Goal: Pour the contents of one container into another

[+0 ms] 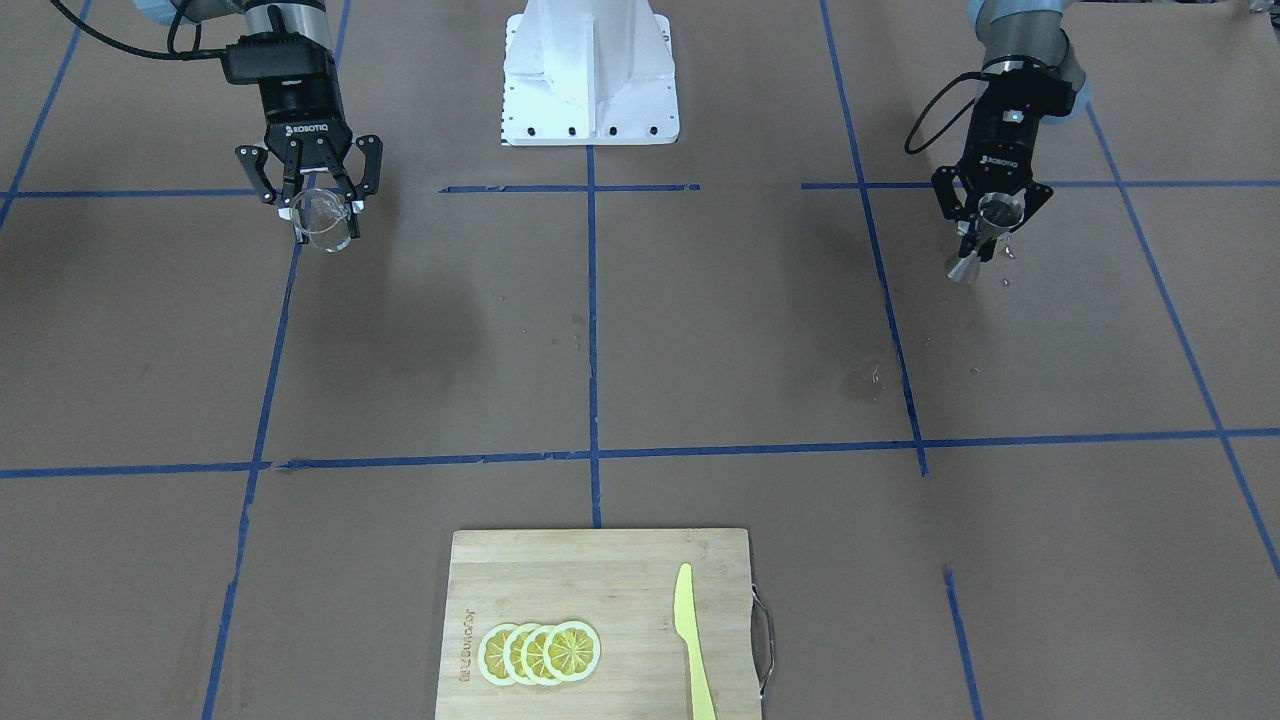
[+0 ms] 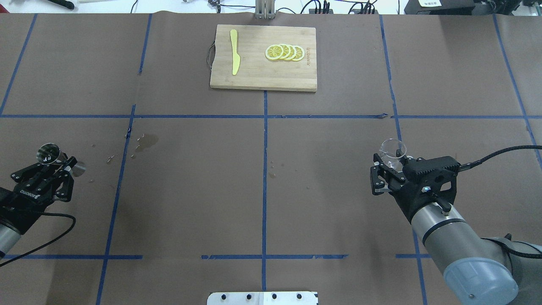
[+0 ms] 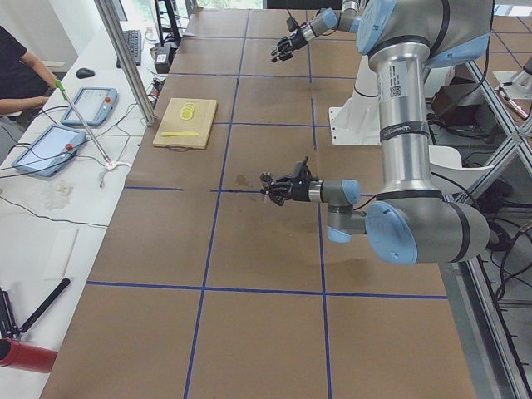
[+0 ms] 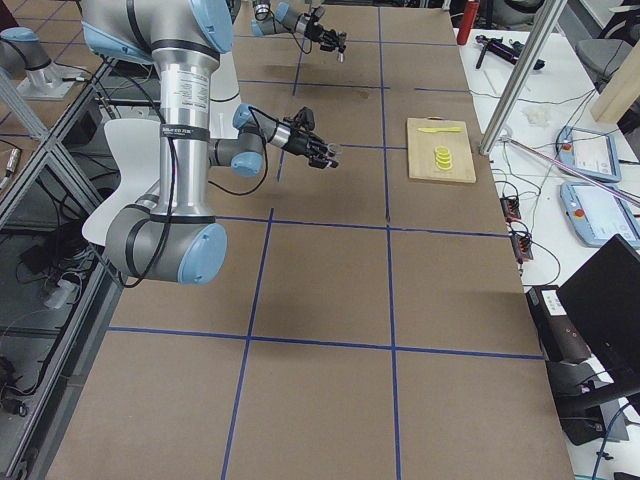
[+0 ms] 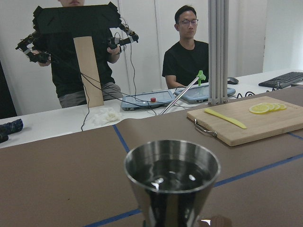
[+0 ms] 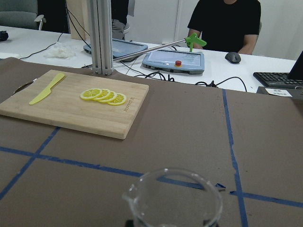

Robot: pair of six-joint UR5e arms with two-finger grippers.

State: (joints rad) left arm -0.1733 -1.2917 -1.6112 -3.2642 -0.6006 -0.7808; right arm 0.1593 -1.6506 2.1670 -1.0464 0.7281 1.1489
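Observation:
The steel jigger will go down on the brown paper (image 1: 992, 293) by the small wet spots, put there by my left gripper. The jigger is now held upright at the table's side.
My left gripper (image 2: 63, 164) is shut on the waist of the shiny steel hourglass jigger (image 2: 50, 153), held upright at the table's left side. In the left wrist view the jigger (image 5: 173, 182) fills the foreground and liquid glints in its upper cup. The same gripper (image 1: 988, 222) and jigger (image 1: 982, 238) appear at the right of the front-facing view. My right gripper (image 2: 391, 166) is shut on the small clear glass tumbler (image 2: 393, 150), upright, with a small pouring lip. That glass (image 6: 175, 201) sits low in the right wrist view. The two containers are far apart.
A wooden cutting board (image 2: 254, 72) with lemon slices (image 2: 284, 52) and a yellow knife (image 2: 234, 57) lies at the far middle. Wet spots (image 2: 146, 142) mark the brown paper near the left arm. The robot's base plate (image 1: 590, 110) sits between the arms. Operators sit beyond the far edge.

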